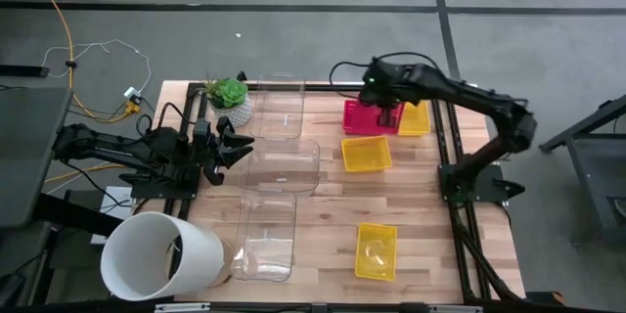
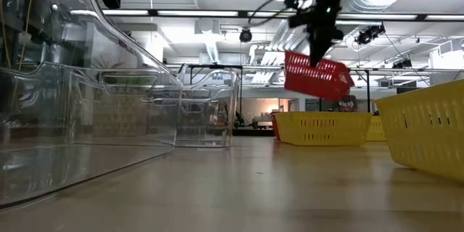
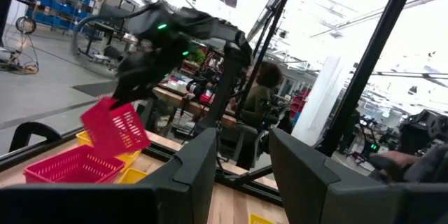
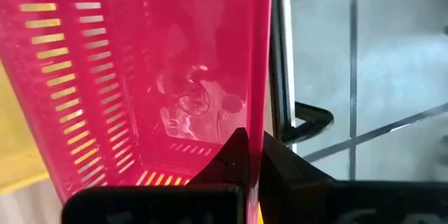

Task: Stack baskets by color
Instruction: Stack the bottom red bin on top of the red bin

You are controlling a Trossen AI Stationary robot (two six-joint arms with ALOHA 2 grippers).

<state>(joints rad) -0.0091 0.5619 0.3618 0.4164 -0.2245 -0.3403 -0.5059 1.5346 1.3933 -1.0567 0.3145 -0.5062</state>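
The robot's right gripper needs to release the red basket inside the second red basket (image 1: 367, 117), next to the far yellow basket.
My right gripper (image 1: 387, 110) is shut on a red basket (image 2: 315, 78) and holds it in the air over the far right of the table. In the left wrist view this held basket (image 3: 115, 129) hangs just above a second red basket (image 3: 70, 166), which rests on the table. Next to it stands a yellow basket (image 1: 415, 119). Two more yellow baskets sit on their bottoms, one at mid-right (image 1: 366, 154) and one near the front (image 1: 376, 251). My left gripper (image 1: 239, 147) waits open at the left, with nothing between its fingers. My right gripper pinches one side wall of the red basket at its rim (image 4: 256, 129), with one finger inside the basket and one outside. The fingers come from above, slanting down. The basket hangs below them, tilted and lifted clear of the table.
Three clear plastic bins (image 1: 279, 110) (image 1: 286, 166) (image 1: 266, 237) stand in a row down the table's middle. A big white cylinder (image 1: 161, 254) stands upright at the near left corner and a small green plant (image 1: 230, 94) stands at the far left. A person sits beyond the table (image 3: 262, 87).
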